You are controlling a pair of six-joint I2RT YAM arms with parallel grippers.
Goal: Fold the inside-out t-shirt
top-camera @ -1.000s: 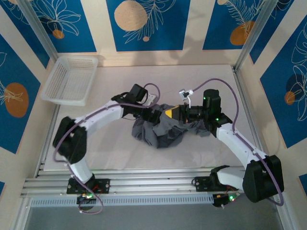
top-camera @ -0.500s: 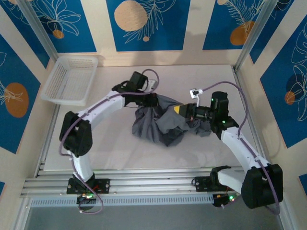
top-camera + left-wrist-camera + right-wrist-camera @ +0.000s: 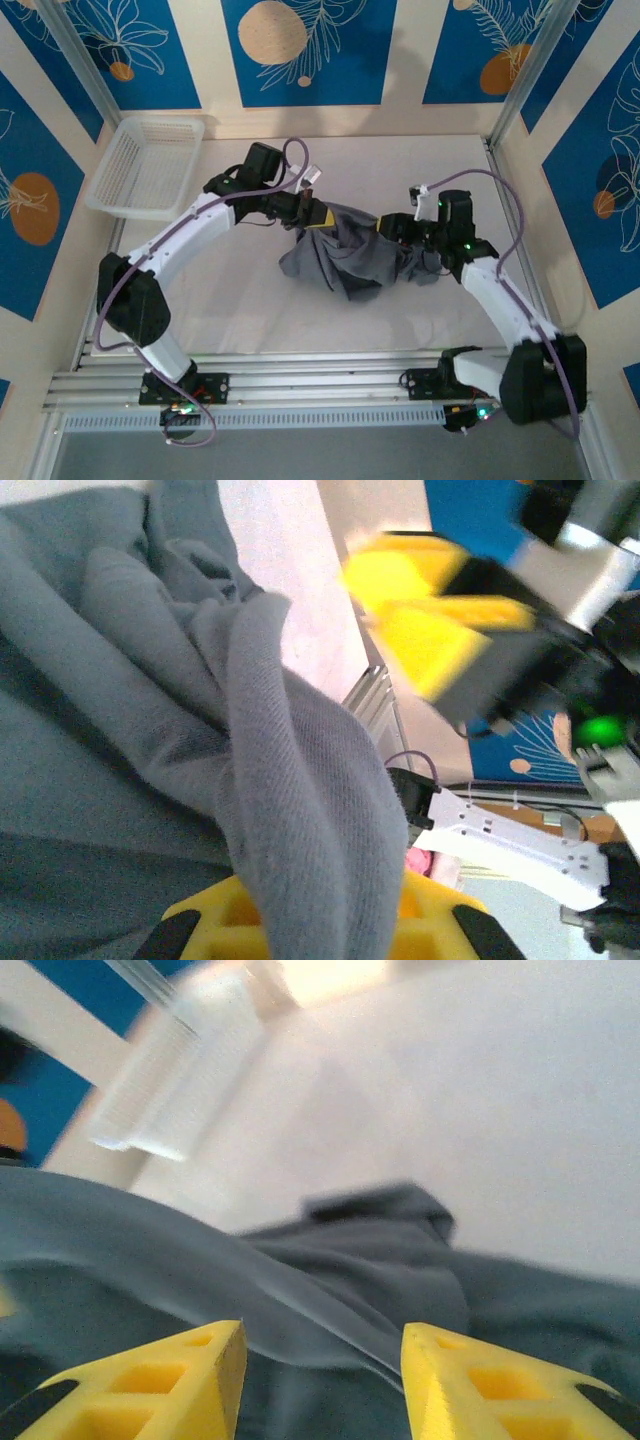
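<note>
Next, I take that fold (image 3: pixel 300 790) with my right gripper, as the t-shirt is bunched below the fold in my left gripper, before my left gripper grips the cloth nearby.
The inside-out t-shirt (image 3: pixel 345 252) lies crumpled in a grey heap at the middle of the table. My left gripper (image 3: pixel 312 214) is at its upper left edge, shut on a fold of the fabric. In the left wrist view the grey cloth (image 3: pixel 290 810) runs down between that gripper's yellow fingers (image 3: pixel 205 925). My right gripper (image 3: pixel 390 228) is at the heap's upper right side. In the right wrist view its fingers (image 3: pixel 190 1380) stand apart, open, with the t-shirt (image 3: pixel 330 1260) just beyond them and nothing pinched.
A white lattice basket (image 3: pixel 150 165) stands at the table's far left corner and appears blurred in the right wrist view (image 3: pixel 180 1090). Bare table (image 3: pixel 250 310) lies in front of the heap. The right gripper's yellow fingers (image 3: pixel 430 620) hang near the cloth in the left wrist view.
The left gripper closed on the shirt's edge and drew it up and to the left. The right gripper let go of the cloth, opened and backed off to the right.
</note>
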